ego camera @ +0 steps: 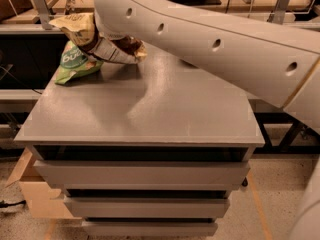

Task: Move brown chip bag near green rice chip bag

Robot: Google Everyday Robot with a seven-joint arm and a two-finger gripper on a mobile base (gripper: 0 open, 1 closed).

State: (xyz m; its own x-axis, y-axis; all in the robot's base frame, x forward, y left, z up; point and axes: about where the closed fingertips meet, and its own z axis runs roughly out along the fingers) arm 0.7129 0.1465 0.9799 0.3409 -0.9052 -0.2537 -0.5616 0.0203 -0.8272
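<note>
My gripper has the brown chip bag. It will release it against the inner edge of the green rice chip bag (109, 51).
The brown chip bag (112, 46) has a dark middle and cream ends, and hangs tilted just above the back left corner of the grey tabletop (150, 109). Its upper cream end (76, 26) sticks up to the left. My gripper (107, 48) is at the end of the big white arm (215, 39) and is shut on the bag's middle, which mostly hides the fingers. The green rice chip bag (74, 63) lies on the tabletop directly below and left of the brown bag, touching or nearly touching it.
The tabletop belongs to a grey cabinet with several drawers (140, 176). A cardboard box (30, 184) stands on the floor at its lower left. A dark shelf unit (25, 59) runs behind the cabinet. The arm covers the back right of the tabletop.
</note>
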